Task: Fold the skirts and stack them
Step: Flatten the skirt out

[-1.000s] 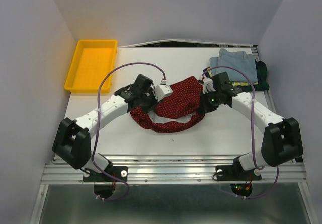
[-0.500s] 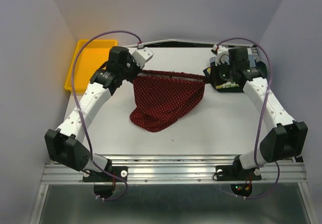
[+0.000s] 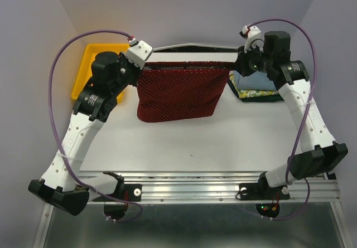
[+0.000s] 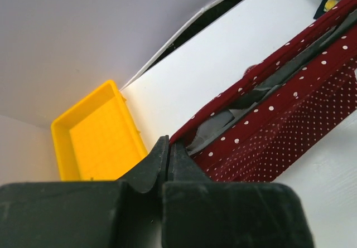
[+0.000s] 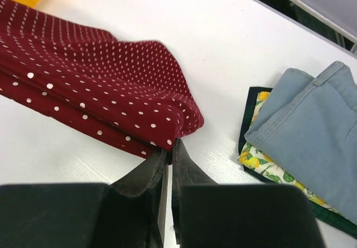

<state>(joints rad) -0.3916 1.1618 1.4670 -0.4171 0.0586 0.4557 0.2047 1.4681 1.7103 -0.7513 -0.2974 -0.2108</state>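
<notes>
My left gripper is to release the dark red dotted skirt on the white table (image 4: pixel 287 92) between the yellow tray and stack.
The dark red dotted skirt (image 3: pixel 181 91) hangs stretched out flat above the table, held by its top edge at both corners. My left gripper (image 3: pixel 140 69) is shut on its left corner; in the left wrist view the skirt (image 4: pixel 279 114) runs away from the pinched fingertips (image 4: pixel 167 150). My right gripper (image 3: pixel 234 68) is shut on its right corner, and the right wrist view shows the skirt (image 5: pixel 100 103) at the fingertips (image 5: pixel 170 147). A stack of folded skirts (image 3: pixel 254 86) lies at the back right: light blue (image 5: pixel 312 125) on top, yellow-green patterned (image 5: pixel 268 161) and dark green under it.
A yellow plastic tray (image 3: pixel 83 69) sits at the back left, also in the left wrist view (image 4: pixel 95 142). The white table (image 3: pixel 195 142) has grey walls on three sides. Purple cables loop above both arms.
Both grippers have risen and moved apart toward the back, lifting the red skirt from a heap on the table into a flat hanging sheet.
</notes>
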